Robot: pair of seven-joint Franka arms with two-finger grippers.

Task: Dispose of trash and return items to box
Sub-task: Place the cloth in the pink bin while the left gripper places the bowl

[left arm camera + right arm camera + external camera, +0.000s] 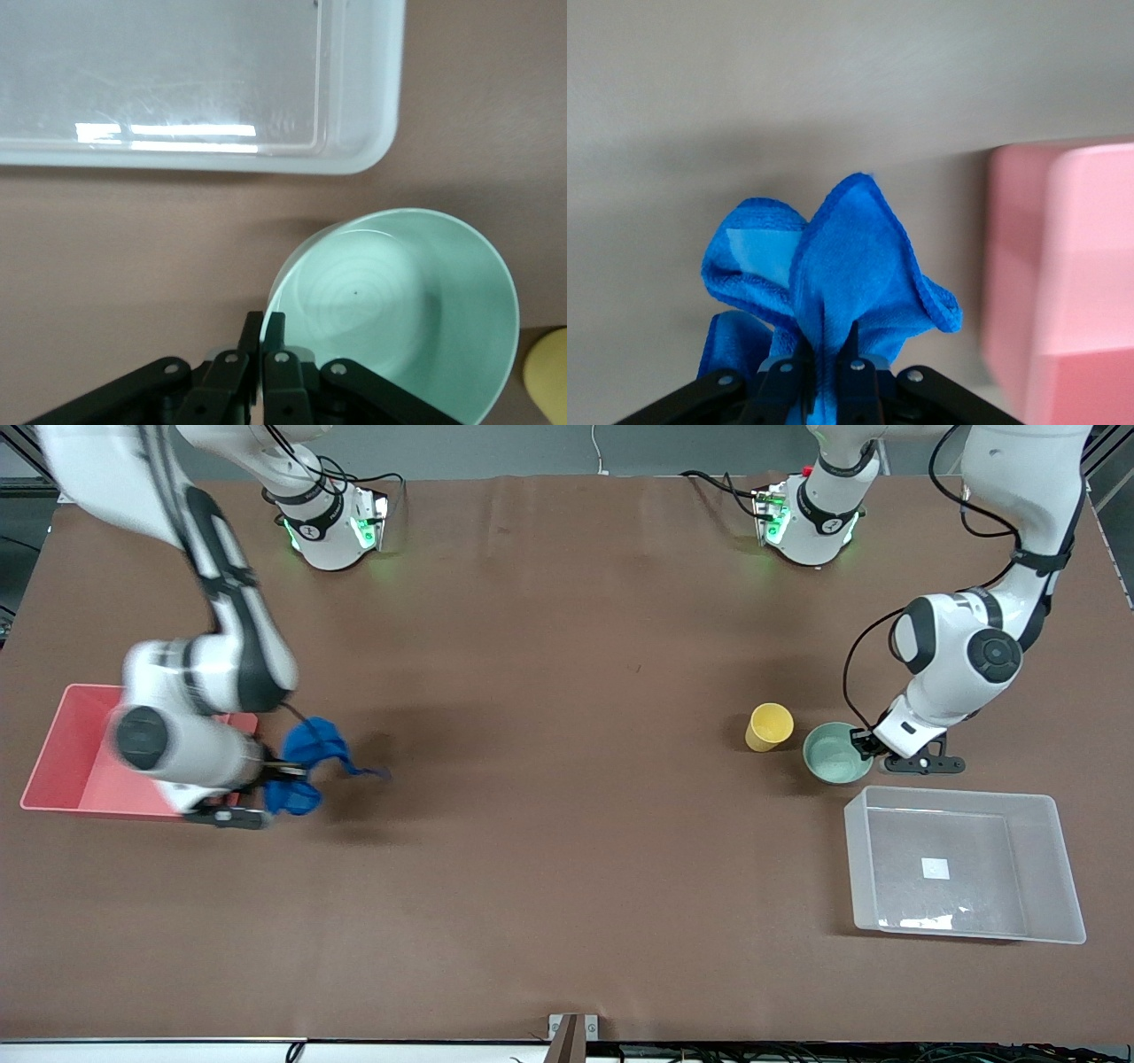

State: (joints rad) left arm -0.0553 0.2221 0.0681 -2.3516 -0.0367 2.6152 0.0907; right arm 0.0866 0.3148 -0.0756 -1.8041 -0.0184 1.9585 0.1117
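Next, I release the mint-green bowl from my left gripper over the white label inside the clear box [921,867].
My right gripper [270,772] is shut on the blue cloth rag [308,766] and holds it in the air beside the pink bin [62,757]; the rag also shows in the right wrist view [842,274], pinched between the fingers. My left gripper [866,744] is shut on the rim of the mint-green bowl [833,755], one finger inside and one outside; the bowl also shows in the left wrist view [407,310]. The yellow cup [768,726] stands upright beside the bowl. The clear box [961,865] with a white label lies just nearer the front camera than the bowl.
The pink bin, at the right arm's end of the table, shows in the right wrist view [1063,274] beside the rag. The clear box's rim shows in the left wrist view [354,159]. The yellow cup's edge shows there too [547,372].
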